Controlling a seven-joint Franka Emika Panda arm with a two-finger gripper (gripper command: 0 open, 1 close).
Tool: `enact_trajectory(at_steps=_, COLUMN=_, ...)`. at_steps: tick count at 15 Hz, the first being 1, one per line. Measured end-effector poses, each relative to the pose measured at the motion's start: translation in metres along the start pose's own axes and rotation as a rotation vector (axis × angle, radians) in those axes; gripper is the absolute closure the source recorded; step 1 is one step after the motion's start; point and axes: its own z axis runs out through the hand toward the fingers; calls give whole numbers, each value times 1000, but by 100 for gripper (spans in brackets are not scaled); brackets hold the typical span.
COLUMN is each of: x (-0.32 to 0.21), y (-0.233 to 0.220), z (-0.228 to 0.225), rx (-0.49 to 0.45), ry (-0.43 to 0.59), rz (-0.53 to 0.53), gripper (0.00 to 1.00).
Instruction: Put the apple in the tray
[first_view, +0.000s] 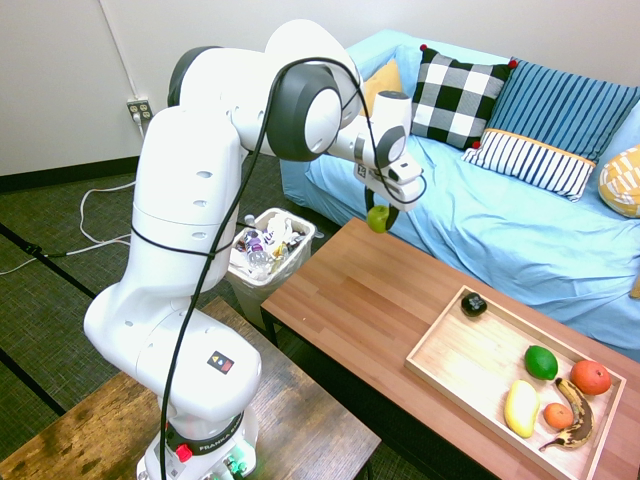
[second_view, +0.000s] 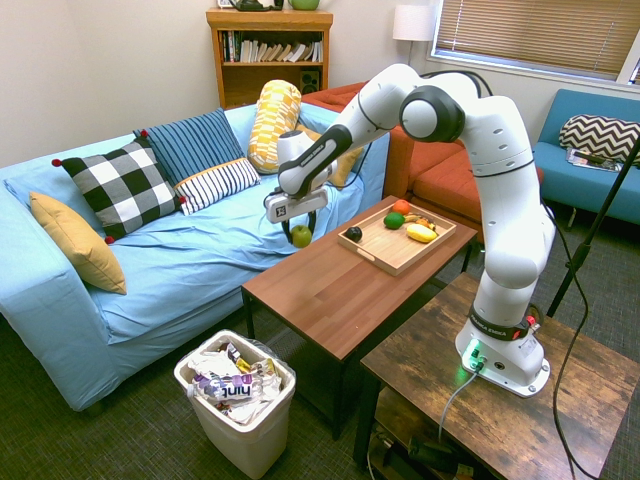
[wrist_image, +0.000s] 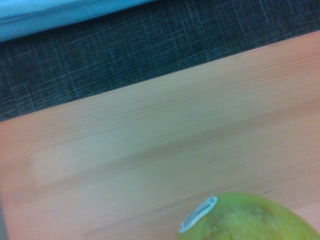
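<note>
The tray (first_view: 484, 353) has a dark object and a yellow fruit in it. Next, my gripper releases the yellow-green apple, now above the table's far edge, between them.
The yellow-green apple (first_view: 378, 218) (second_view: 300, 236) hangs in the air above the far edge of the reddish-brown table (first_view: 370, 300), held by my gripper (first_view: 381, 208) (second_view: 299, 226), which is shut on it. Close up in the wrist view, the apple (wrist_image: 250, 220) shows a small white sticker over the table top. The light-wood tray (first_view: 455, 352) (second_view: 385, 255) lies at the other end of the table and holds several fruits, among them a dark green oval one (first_view: 541, 362) and a yellow one (first_view: 521, 408).
A white bin (first_view: 268, 250) (second_view: 238, 400) full of wrappers stands on the floor off the table's end. The blue sofa (first_view: 500, 220) with cushions runs along the table's far side. A dark object (first_view: 473, 305) sits in the tray's corner. A dark wooden table (second_view: 480, 400) bears the arm.
</note>
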Motion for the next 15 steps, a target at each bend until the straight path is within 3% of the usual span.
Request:
enact_trajectory(at_steps=7, x=150, y=129, z=11, rx=0, ry=-25, rz=193, gripper=100)
enact_trajectory(at_steps=15, x=227, y=205, z=98, rx=-31, ry=-59, rz=365, gripper=100)
